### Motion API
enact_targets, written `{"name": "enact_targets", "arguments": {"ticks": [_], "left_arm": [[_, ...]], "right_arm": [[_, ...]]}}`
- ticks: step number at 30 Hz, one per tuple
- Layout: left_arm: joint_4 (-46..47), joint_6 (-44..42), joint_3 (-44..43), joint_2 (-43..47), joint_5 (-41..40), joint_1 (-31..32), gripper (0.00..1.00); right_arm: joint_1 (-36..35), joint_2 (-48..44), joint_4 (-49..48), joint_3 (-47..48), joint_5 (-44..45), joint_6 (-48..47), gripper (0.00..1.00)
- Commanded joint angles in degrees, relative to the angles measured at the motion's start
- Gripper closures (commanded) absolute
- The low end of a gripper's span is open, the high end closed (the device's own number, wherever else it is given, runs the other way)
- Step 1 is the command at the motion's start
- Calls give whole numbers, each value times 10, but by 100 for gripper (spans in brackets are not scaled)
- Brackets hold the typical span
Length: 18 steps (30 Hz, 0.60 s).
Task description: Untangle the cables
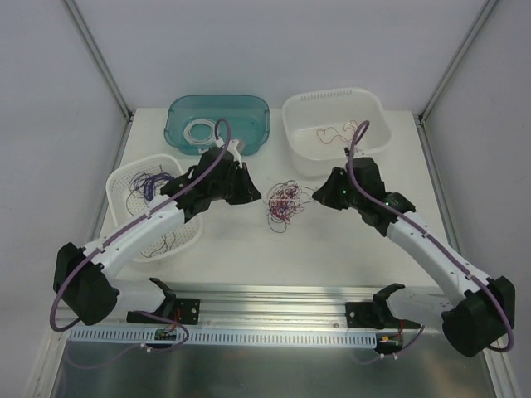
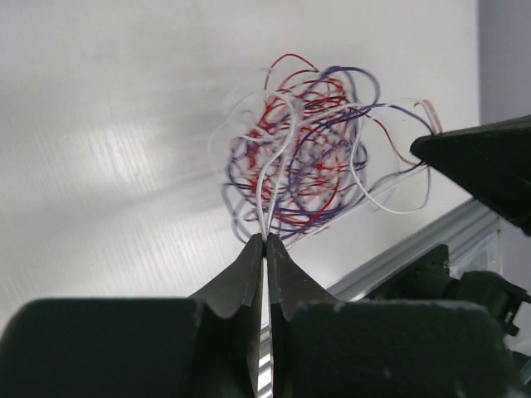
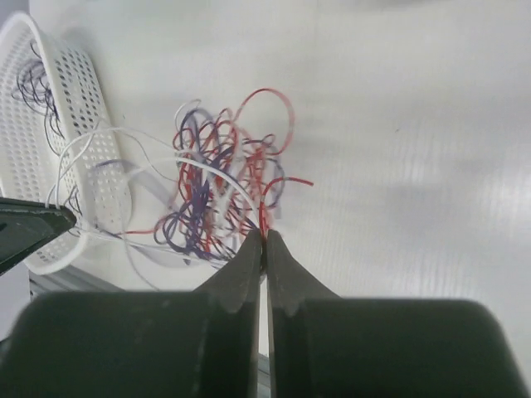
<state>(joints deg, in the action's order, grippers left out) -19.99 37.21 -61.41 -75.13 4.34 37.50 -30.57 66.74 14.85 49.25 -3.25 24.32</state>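
Observation:
The clump has just an edge piece in my right gripper, so that gripper should take the clump's body (image 1: 284, 205) before my left gripper pulls out the white piece of cable.
The cables (image 1: 284, 203) lie as a small tangled clump of red, purple and white wires mid-table, between my two grippers. My left gripper (image 1: 253, 196) sits just left of the clump. In the left wrist view that gripper (image 2: 265, 240) is shut on a white strand that runs up into the cables (image 2: 311, 162). My right gripper (image 1: 318, 196) sits just right of the clump. The right wrist view shows this gripper (image 3: 265, 240) shut on a red strand at the near edge of the cables (image 3: 216, 195).
A teal bin (image 1: 217, 123) at the back holds a white wire coil. A white tub (image 1: 336, 128) to its right holds red wires. A perforated white basket (image 1: 149, 207) on the left holds purple wires. An aluminium rail (image 1: 274, 303) runs along the near edge.

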Motion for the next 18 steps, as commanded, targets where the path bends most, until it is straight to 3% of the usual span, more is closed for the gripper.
{"name": "enact_targets", "arguments": {"ticks": [1, 6, 8, 12, 14, 15, 18], "left_arm": [[-38, -79, 8, 61, -31, -37, 100], [-2, -62, -2, 46, 65, -36, 100], [19, -45, 19, 34, 93, -34, 100], [60, -14, 62, -6, 95, -32, 100], [64, -11, 72, -19, 93, -31, 100], [65, -10, 75, -29, 95, -31, 100], [72, -11, 83, -41, 109, -30, 100]], "right_arm": [[60, -44, 225, 62, 141, -93, 99], [67, -41, 271, 159, 87, -138, 97], [65, -32, 265, 146, 45, -134, 94], [64, -21, 223, 47, 47, -118, 88], [64, -12, 222, 30, 54, -117, 80], [62, 0, 223, 26, 56, -123, 71], [58, 7, 231, 29, 59, -143, 55]]}}
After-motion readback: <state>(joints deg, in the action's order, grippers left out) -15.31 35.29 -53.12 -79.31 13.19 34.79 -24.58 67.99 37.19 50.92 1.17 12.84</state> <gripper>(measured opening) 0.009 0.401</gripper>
